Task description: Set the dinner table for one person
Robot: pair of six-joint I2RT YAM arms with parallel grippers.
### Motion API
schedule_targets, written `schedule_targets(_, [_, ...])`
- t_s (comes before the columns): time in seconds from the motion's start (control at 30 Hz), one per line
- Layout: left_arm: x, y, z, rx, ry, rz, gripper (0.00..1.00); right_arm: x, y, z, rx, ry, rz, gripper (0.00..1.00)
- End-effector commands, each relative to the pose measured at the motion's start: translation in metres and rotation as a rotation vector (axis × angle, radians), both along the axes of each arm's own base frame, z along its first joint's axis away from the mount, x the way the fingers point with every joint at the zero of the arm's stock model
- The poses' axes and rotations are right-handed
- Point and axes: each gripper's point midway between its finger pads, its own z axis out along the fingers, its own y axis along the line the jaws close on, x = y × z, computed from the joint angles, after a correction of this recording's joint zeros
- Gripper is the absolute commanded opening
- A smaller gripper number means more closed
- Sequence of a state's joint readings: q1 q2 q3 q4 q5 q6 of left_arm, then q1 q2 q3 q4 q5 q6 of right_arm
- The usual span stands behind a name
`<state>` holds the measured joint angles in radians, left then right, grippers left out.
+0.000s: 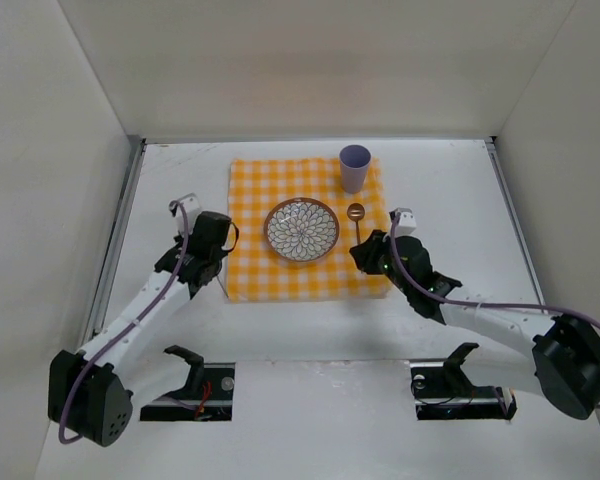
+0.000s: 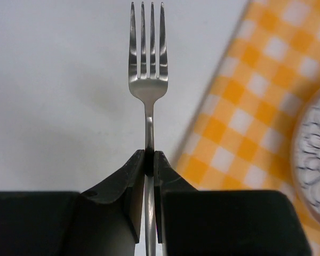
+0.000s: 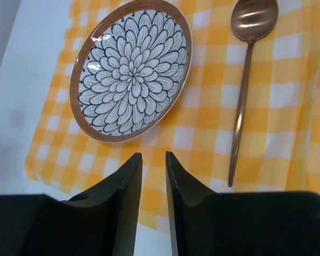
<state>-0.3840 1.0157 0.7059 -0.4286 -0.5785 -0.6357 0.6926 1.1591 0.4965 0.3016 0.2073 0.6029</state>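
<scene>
Next, my left gripper puts down and lets go of the fork on the part of the checked cloth (image 1: 250, 244) (image 2: 249, 140) next to the plate, across from the copper spoon.
My left gripper (image 2: 149, 154) is shut on the handle of a silver fork (image 2: 148, 80). It holds the fork over the white dinner table (image 2: 53, 106), just left of the yellow-and-white checked cloth (image 2: 256, 106), with the tines pointing away from me. In the top view the left gripper (image 1: 218, 245) is at the cloth's left edge. My right gripper (image 3: 153, 156) is empty, its jaws a narrow gap apart, over the cloth's right side (image 3: 202, 133). It sits between the flower-patterned plate (image 3: 132, 69) and the copper spoon (image 3: 244, 90). In the top view the right gripper (image 1: 364, 258) is just near of the spoon (image 1: 356, 222).
A lilac cup (image 1: 354, 167) stands upright on the cloth's far right corner (image 1: 375, 165). The plate (image 1: 301, 230) lies in the middle of the cloth. White walls enclose the table (image 1: 460, 200) on three sides. Two black stands (image 1: 185, 365) sit near the arm bases.
</scene>
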Motion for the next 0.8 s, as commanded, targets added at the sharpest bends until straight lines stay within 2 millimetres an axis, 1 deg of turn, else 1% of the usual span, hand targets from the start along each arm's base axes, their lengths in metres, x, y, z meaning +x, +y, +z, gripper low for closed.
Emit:
schedule_targets(0.0, [0.023,-0.037,0.027,0.086,0.025,-0.231,0.04,0.009,-0.009,0.023,0.068,-0.072,-0.059,0.30])
schedule_targets(0.03, [0.032,-0.051,0.026,0.102,0.040,-0.285,0.04,0.010,-0.012,0.023,0.073,-0.074,-0.068,0.30])
schedule_targets(0.1, [0.050,-0.074,0.023,0.133,0.047,-0.349,0.04,0.010,-0.017,0.025,0.083,-0.078,-0.082,0.30])
schedule_targets(0.2, [0.074,-0.096,0.010,0.144,0.058,-0.408,0.05,0.011,-0.019,0.026,0.087,-0.082,-0.088,0.30])
schedule_targets(0.3, [0.090,-0.110,-0.004,0.149,0.091,-0.449,0.05,0.012,-0.021,0.025,0.086,-0.081,-0.093,0.30])
schedule_targets(0.4, [0.101,-0.115,-0.009,0.186,0.097,-0.462,0.05,0.013,-0.021,0.022,0.079,-0.072,-0.095,0.30])
schedule_targets(0.5, [0.108,-0.115,-0.012,0.206,0.092,-0.462,0.05,0.013,-0.018,0.020,0.072,-0.067,-0.089,0.30])
schedule_targets(0.77, [0.117,-0.112,-0.036,0.232,0.130,-0.453,0.05,0.015,-0.016,0.013,0.056,-0.051,-0.084,0.30])
